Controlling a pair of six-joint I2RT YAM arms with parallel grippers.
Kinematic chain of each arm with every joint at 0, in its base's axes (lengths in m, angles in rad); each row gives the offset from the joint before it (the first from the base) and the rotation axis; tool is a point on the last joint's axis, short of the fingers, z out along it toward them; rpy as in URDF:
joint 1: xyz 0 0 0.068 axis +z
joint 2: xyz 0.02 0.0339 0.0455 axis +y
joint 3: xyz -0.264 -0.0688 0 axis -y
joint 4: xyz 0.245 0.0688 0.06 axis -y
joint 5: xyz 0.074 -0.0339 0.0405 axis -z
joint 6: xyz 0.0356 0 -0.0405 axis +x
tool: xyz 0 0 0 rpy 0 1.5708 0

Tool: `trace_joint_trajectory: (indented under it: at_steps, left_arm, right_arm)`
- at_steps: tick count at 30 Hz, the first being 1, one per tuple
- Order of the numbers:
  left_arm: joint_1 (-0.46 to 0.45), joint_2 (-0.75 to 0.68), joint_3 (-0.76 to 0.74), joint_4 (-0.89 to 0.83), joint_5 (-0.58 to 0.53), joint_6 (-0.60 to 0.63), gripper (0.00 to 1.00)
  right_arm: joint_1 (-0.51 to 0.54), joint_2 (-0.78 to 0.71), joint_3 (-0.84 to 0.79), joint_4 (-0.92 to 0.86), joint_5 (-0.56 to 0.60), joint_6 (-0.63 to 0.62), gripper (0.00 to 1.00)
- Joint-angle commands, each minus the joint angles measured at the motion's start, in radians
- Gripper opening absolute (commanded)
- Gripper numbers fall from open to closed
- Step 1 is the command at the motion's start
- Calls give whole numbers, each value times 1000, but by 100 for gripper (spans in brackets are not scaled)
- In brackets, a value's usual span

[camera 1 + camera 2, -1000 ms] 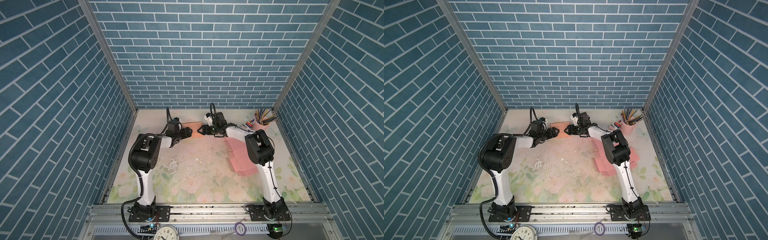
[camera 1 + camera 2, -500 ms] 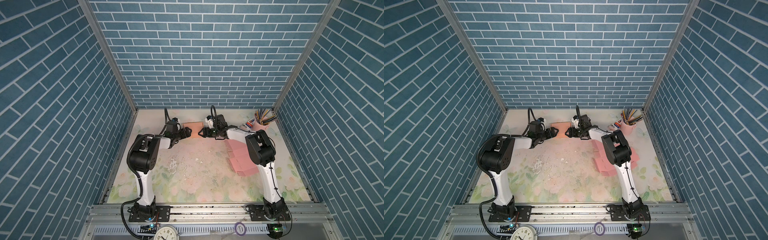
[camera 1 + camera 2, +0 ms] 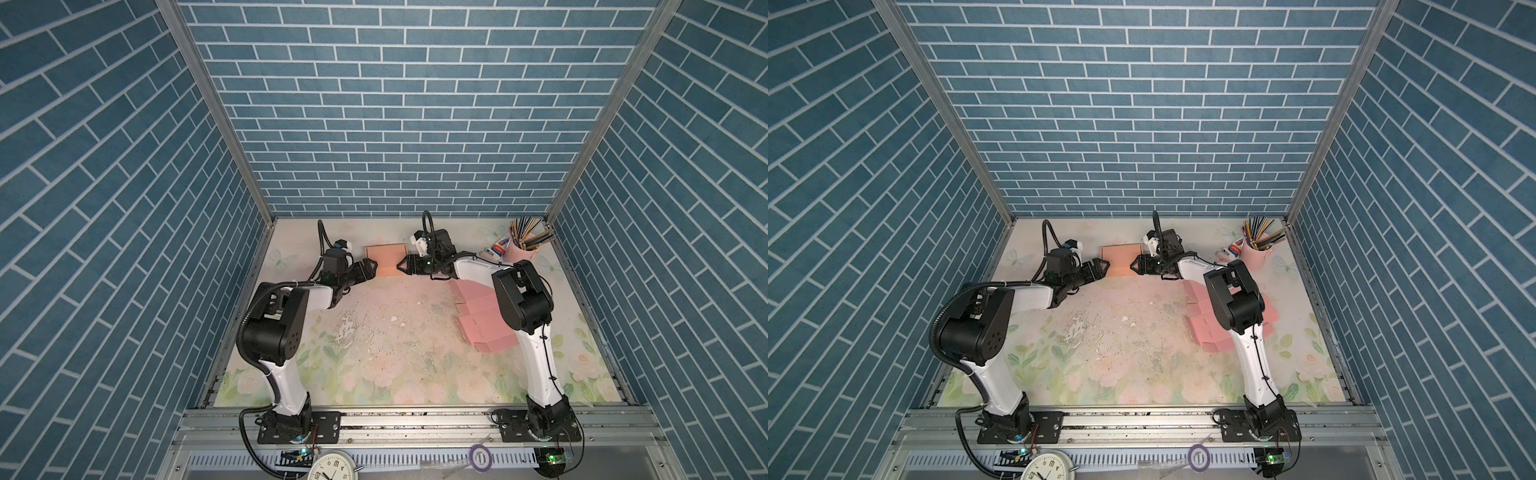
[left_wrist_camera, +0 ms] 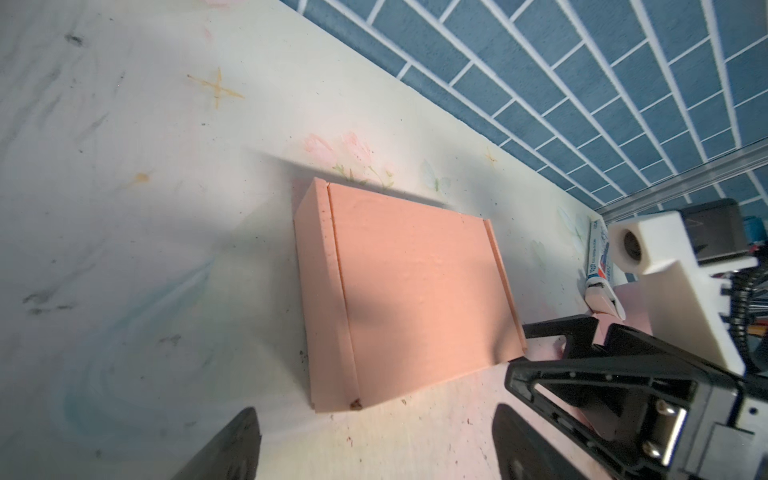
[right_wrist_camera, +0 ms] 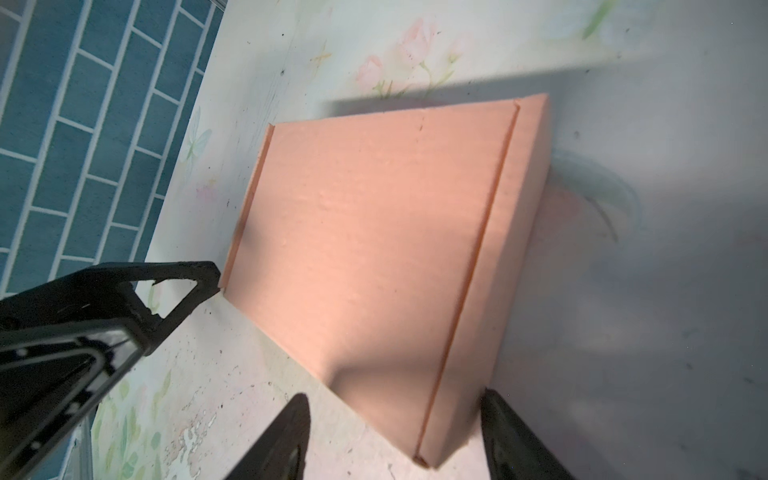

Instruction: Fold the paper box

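Observation:
Next, I move my right gripper to the flat pink box blank and close it on its front side flap (image 3: 469,335), facing the floral mat's middle.
The paper box (image 3: 386,258) is a salmon-pink, closed flat carton lying on the floral mat at the back middle in both top views (image 3: 1121,259). My left gripper (image 3: 372,268) (image 3: 1104,268) stands at its left end, open. In the left wrist view nothing lies between the fingers (image 4: 243,442) and the box (image 4: 407,299) sits just beyond them. My right gripper (image 3: 400,266) (image 5: 395,440) is open at the box's right end. It straddles one corner of the box (image 5: 374,249), with one finger at the side wall and the other apart from it.
A stack of flat pink box blanks (image 3: 484,328) lies at the right, partly under the right arm. A pink cup of pencils (image 3: 525,251) stands at the back right corner. The brick back wall is close behind the box. A clock (image 3: 332,467) sits beyond the front rail.
The left gripper's jaws have widened slightly and the left arm has shifted a little. The box and the right gripper have hardly moved.

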Motion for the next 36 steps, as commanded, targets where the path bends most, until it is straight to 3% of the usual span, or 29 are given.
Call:
trace_joint_trajectory:
  at_steps: [1,14,25,36]
  left_arm:
    - [-5,-51,-36,48,-2,-23,88]
    - [-25,-183,-85,-26,-43,0,88]
    - [-154,-429,-232,-170,-49,42,88]
    - [-228,-658,-349,-256,28,57,88]
  right_arm:
    - [13,-21,25,15,-27,27,64]
    - [25,-106,9,-58,49,-10,67]
    - [34,-445,-268,-185,234,-75,68]
    - [136,-795,-555,-472,534,-69,66]
